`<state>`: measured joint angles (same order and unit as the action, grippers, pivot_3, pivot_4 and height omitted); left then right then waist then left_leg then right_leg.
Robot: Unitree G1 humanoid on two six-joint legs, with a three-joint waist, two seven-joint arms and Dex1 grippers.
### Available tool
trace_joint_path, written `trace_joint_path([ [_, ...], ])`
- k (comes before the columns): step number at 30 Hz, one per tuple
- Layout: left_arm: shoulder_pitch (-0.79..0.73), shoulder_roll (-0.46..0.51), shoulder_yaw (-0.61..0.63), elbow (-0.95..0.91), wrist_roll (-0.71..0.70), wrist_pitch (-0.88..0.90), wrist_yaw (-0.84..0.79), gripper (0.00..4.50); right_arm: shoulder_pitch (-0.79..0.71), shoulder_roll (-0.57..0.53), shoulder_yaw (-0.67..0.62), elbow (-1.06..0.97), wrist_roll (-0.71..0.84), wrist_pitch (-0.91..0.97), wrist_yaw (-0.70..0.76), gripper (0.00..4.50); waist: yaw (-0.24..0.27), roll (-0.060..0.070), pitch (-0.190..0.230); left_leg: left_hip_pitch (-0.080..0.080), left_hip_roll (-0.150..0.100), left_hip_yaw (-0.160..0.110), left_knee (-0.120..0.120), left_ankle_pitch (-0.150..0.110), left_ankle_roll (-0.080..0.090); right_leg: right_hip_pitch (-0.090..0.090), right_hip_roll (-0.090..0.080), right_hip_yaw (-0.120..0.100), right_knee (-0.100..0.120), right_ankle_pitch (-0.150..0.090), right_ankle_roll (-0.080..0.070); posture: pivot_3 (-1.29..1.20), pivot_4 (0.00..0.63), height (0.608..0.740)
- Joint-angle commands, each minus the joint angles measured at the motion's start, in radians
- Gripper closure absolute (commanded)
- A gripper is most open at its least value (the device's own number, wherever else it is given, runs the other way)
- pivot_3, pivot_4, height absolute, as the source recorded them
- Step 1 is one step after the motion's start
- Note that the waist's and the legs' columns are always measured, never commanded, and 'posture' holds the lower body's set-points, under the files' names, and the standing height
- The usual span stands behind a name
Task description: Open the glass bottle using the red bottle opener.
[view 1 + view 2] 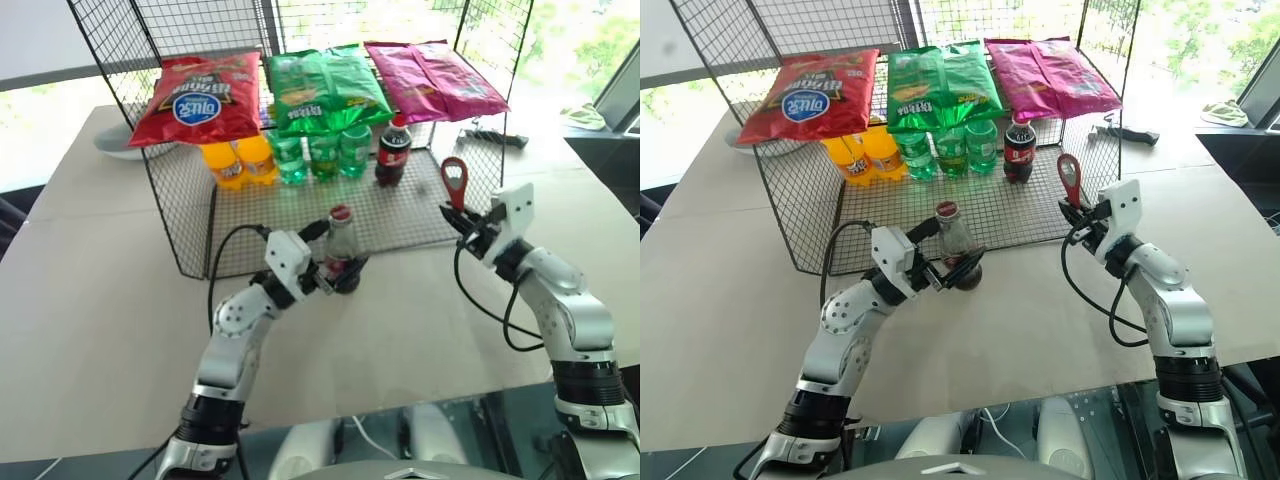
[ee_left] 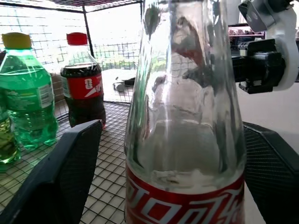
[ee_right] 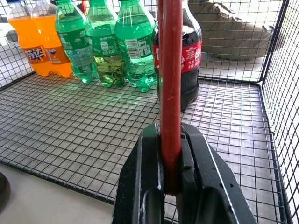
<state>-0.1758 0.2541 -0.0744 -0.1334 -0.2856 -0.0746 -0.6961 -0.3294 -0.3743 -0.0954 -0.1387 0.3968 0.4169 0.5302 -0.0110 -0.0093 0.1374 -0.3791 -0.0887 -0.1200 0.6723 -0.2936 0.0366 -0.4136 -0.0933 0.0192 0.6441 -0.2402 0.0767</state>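
Observation:
The robot's left gripper is open low around the glass bottle's red label, so it should move up and close on the glass bottle's neck (image 1: 341, 230) before prying the cap.
The glass bottle (image 1: 341, 243), slim and clear with a red label band and a cap on top, stands upright at the front edge of the wire rack's mesh floor (image 1: 400, 215). My left gripper (image 1: 336, 272) is open around its lower part. Its black fingers (image 2: 60, 172) stand on either side of the glass bottle (image 2: 184, 140), and there is a gap on at least one side. To the right, my right gripper (image 1: 465, 222) is shut on the handle of the red bottle opener (image 1: 455, 183). It holds the red bottle opener (image 3: 170, 84) upright, ring head on top, apart from the bottle.
The wire rack carries red, green and pink snack bags (image 1: 325, 88) on top. Under them stand orange bottles (image 1: 238, 160), green bottles (image 1: 322, 155) and a dark cola bottle with a red cap (image 1: 393, 152). A black object (image 1: 492, 136) lies behind the rack on the right.

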Motion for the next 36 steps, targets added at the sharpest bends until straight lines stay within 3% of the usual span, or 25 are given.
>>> trace_joint_path([
  [1,-0.029,0.000,0.023,-0.089,-0.048,0.003,0.010,0.04,-0.006,-0.002,-0.007,-0.018,0.000,-0.024,0.005,4.50,0.000,0.000,0.000,0.000,0.000,0.000,0.000,0.000,0.000,0.000,0.000,0.000,0.000,0.000,0.000,0.00,0.150,0.740],
  [10,-0.015,0.021,0.006,-0.121,-0.084,0.036,-0.026,0.04,0.004,-0.003,0.001,-0.028,-0.002,-0.023,0.011,4.50,0.000,0.000,0.000,0.000,0.000,0.000,0.000,0.000,0.000,0.000,0.000,0.000,0.000,0.000,0.000,0.00,0.150,0.740],
  [18,0.001,0.026,-0.009,-0.130,-0.090,0.056,-0.038,0.04,0.023,-0.031,0.075,-0.033,-0.099,-0.121,0.048,4.50,0.000,0.000,0.000,0.000,0.000,0.000,0.000,0.000,0.000,0.000,0.000,0.000,-0.001,0.000,0.000,0.00,0.150,0.740],
  [27,0.002,0.027,-0.002,-0.131,-0.105,0.065,-0.050,0.04,0.029,0.007,0.102,-0.016,-0.131,-0.186,0.037,4.50,0.000,0.000,0.000,0.000,0.000,0.000,0.000,0.000,0.000,0.000,0.000,0.000,-0.001,0.000,0.000,0.00,0.150,0.740],
  [33,0.010,0.035,-0.001,-0.128,-0.087,0.064,-0.034,2.56,0.014,0.011,0.101,0.010,-0.134,-0.203,0.045,4.50,0.001,0.000,0.000,0.000,0.000,0.000,0.000,0.000,0.000,0.000,0.000,0.000,-0.001,0.000,0.000,0.00,0.150,0.740],
  [36,0.015,0.046,-0.007,-0.118,-0.066,0.059,-0.030,2.69,0.006,0.021,0.111,0.009,-0.136,-0.212,0.046,4.50,0.000,0.000,0.000,0.001,0.000,0.000,0.000,0.000,0.000,0.000,0.001,0.000,-0.001,0.000,0.000,0.00,0.150,0.740],
])
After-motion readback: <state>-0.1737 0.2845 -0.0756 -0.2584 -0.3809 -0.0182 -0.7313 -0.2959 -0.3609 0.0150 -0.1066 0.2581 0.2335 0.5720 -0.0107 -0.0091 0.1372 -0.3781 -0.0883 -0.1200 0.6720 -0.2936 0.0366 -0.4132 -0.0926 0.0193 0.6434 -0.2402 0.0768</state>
